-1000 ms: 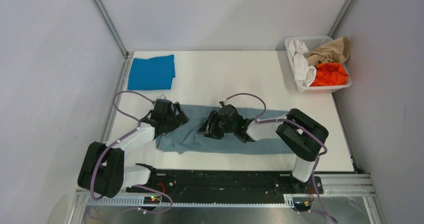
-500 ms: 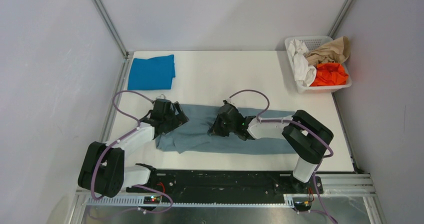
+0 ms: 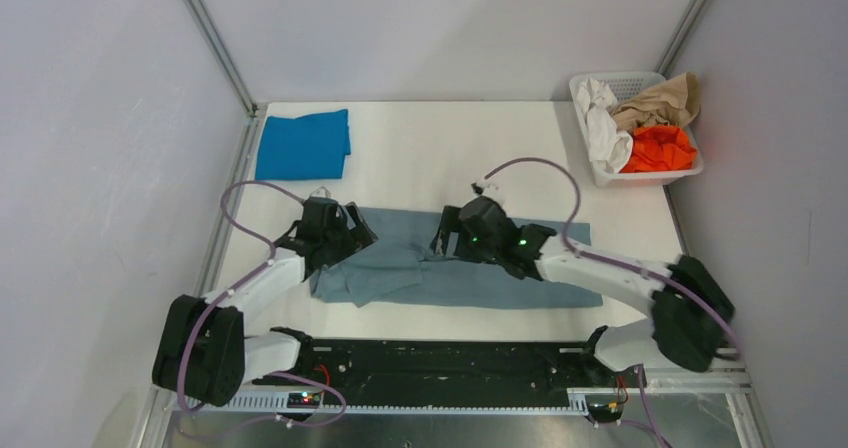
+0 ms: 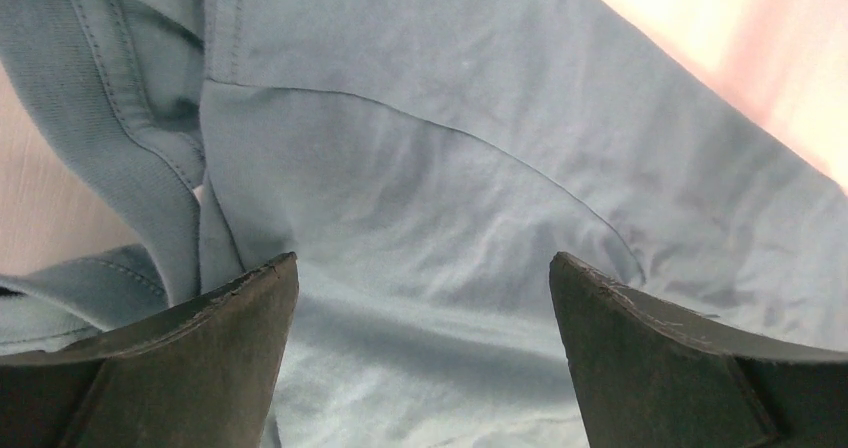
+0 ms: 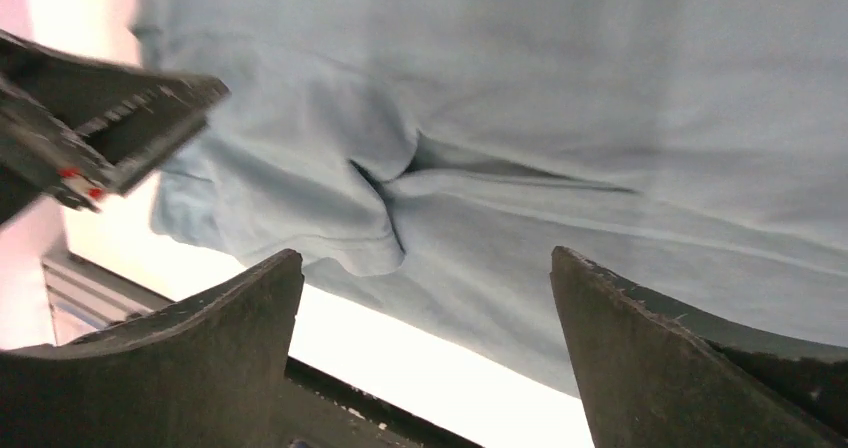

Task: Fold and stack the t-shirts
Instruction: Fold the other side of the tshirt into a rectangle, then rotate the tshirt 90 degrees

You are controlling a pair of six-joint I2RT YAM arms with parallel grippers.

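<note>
My left gripper will grip the dusty grey-blue t-shirt at the near corner of its straight hem [image 3: 596, 302], opposite the bunched end.
The dusty grey-blue t-shirt [image 3: 450, 273] lies as a long folded band across the near middle of the table, bunched at its left end. It fills the left wrist view [image 4: 420, 168] and the right wrist view [image 5: 560, 118]. The brighter blue t-shirt [image 3: 303, 144] lies folded at the far left corner. My left gripper [image 3: 345, 240] is open and empty, low over the band's left end. My right gripper [image 3: 452, 236] is open and empty, above the band's far edge near the middle. The neck label is not visible.
A white basket [image 3: 592, 164] at the far right holds white, tan and orange cloth. The black base rail [image 3: 440, 363] runs along the near edge. The frame post [image 3: 215, 38] stands at the far left corner.
My right gripper has risen off the grey-blue shirt and moved right and away, its arm stretching out to the right. The left gripper has barely moved. The cloth's left end looks about the same, still bunched.
</note>
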